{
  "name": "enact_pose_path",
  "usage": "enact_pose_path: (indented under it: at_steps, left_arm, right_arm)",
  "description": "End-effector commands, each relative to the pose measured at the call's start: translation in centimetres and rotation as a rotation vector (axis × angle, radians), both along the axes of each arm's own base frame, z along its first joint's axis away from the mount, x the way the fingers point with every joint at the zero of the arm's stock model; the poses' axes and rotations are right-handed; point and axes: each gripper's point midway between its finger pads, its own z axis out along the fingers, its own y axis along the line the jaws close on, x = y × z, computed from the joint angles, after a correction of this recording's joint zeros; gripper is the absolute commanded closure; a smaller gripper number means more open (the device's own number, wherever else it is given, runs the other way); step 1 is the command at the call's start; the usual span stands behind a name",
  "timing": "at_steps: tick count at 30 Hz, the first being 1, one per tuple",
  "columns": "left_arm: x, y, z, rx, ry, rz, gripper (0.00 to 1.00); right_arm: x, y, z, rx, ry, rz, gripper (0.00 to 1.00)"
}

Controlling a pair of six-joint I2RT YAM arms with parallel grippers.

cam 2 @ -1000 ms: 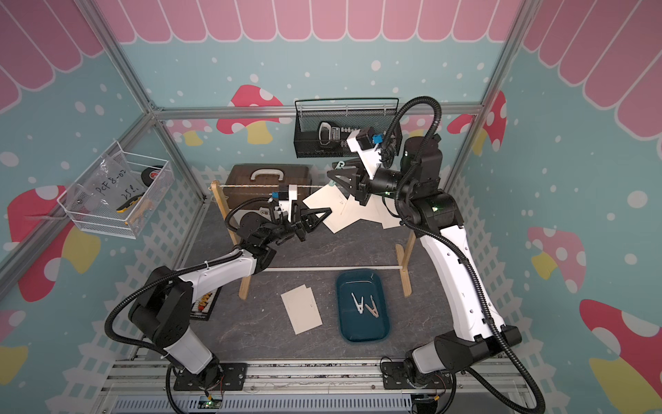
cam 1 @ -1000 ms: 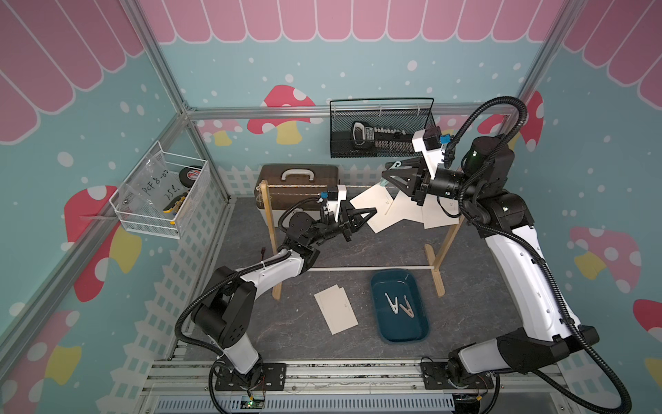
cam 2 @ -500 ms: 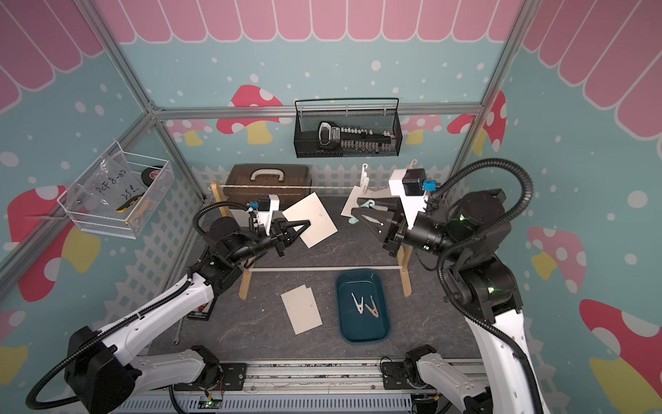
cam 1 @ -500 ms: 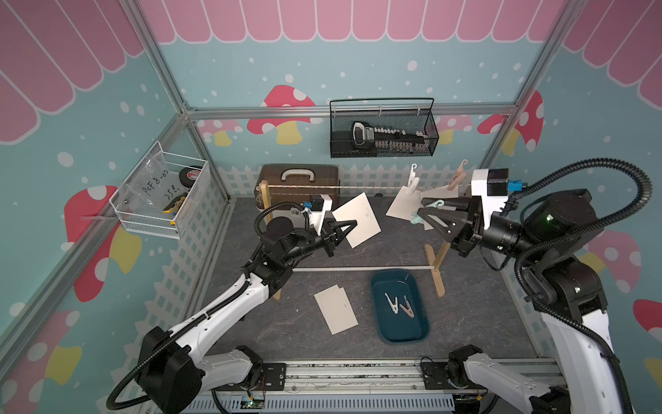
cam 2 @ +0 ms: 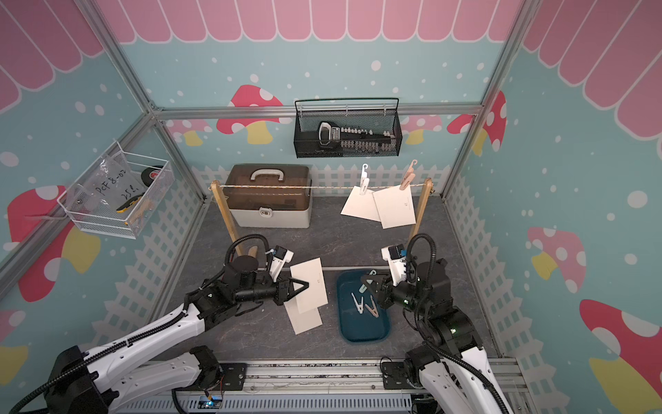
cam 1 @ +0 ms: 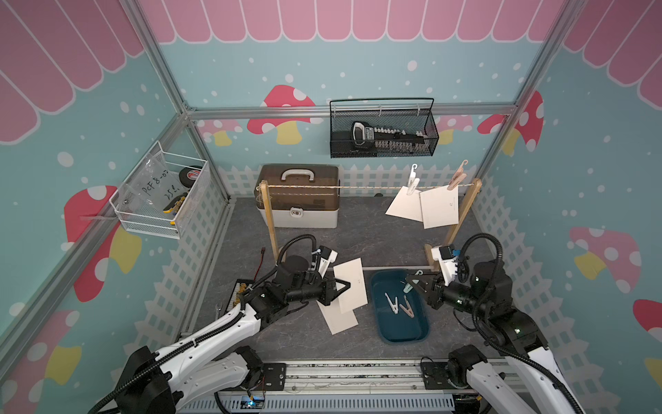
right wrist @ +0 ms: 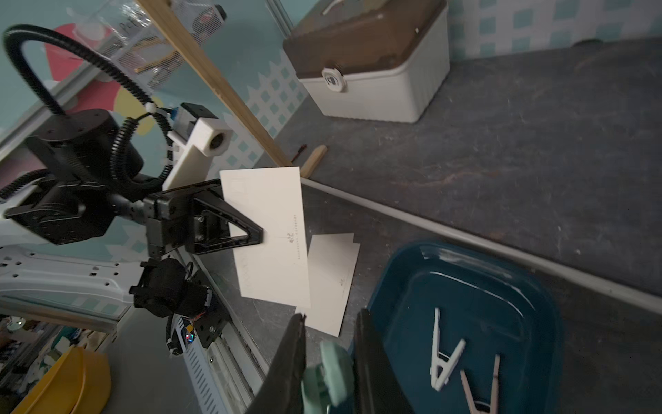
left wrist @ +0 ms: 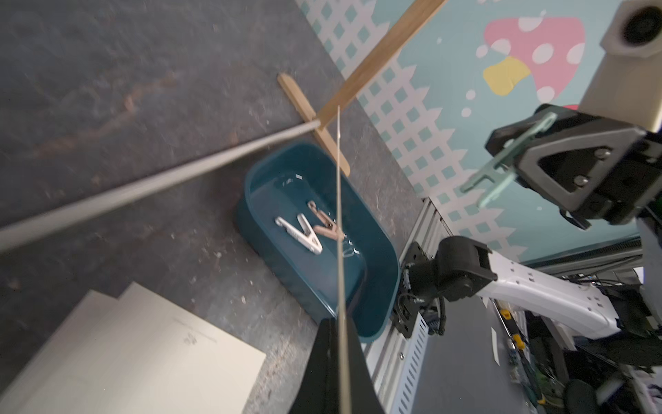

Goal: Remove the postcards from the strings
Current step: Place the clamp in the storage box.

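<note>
Next, my right gripper releases the mint-green clothespin in the teal tray (cam 1: 402, 315) (right wrist: 458, 407), between the white clothespin and the pinkish clothespin. The mint-green clothespin is still high above the tray now, so my right gripper needs to lower it first.
My left gripper (cam 1: 345, 286) is shut on one postcard (cam 1: 353, 283), held on edge low over the postcards lying on the floor (cam 1: 340, 320). The left wrist view shows this card edge-on (left wrist: 339, 233) between the black fingers (left wrist: 322, 358). Two postcards (cam 1: 439, 211) (cam 1: 403, 208) hang from the string (cam 1: 358, 187) near its right upright, each under a clothespin. My right gripper (cam 1: 412, 283) is shut on a mint-green clothespin (right wrist: 333, 369) high above the teal tray (cam 1: 401, 333). Both top views show all of this.
In the tray lie a white clothespin (cam 1: 392, 303) and a pinkish one (cam 1: 407, 310). A brown-lidded box (cam 1: 299, 195) stands behind the left wooden upright (cam 1: 268, 218). A white rod (cam 1: 394, 267) joins the stand's feet. Wire baskets (cam 1: 383, 132) (cam 1: 161, 197) hang on the walls.
Both arms have come down from the string. The left carried its postcard down over the floor pile; the right brought the green clothespin down over the tray.
</note>
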Motion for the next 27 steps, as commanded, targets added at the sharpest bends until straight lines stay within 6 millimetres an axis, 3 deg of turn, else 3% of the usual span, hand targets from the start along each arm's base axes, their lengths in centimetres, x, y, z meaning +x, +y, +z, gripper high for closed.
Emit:
enact_pose_path:
  at_steps: [1, 7, 11, 17, 27]
  left_arm:
    - [-1.3, 0.0, -3.1, 0.031, 0.172, 0.058, 1.0]
    - [-2.3, 1.6, -8.9, 0.103, 0.345, 0.155, 1.0]
    - [-2.4, 2.3, -11.1, 0.148, 0.389, 0.192, 1.0]
    - [-2.1, 3.3, -14.3, 0.24, 0.45, 0.233, 0.99]
    - [-0.9, 5.6, -15.9, 0.399, 0.408, 0.303, 0.62]
  right_arm:
    - [1.1, -1.2, -1.6, -0.009, 0.027, -0.108, 1.0]
    - [1.9, -2.2, -6.8, -0.034, 0.126, -0.203, 1.0]
    - [2.1, -1.2, -9.4, -0.013, 0.203, -0.179, 1.0]
    - [2.2, -1.7, -13.5, -0.111, 0.287, -0.218, 1.0]
    - [2.5, -1.6, -17.0, -0.23, 0.353, -0.212, 1.0]
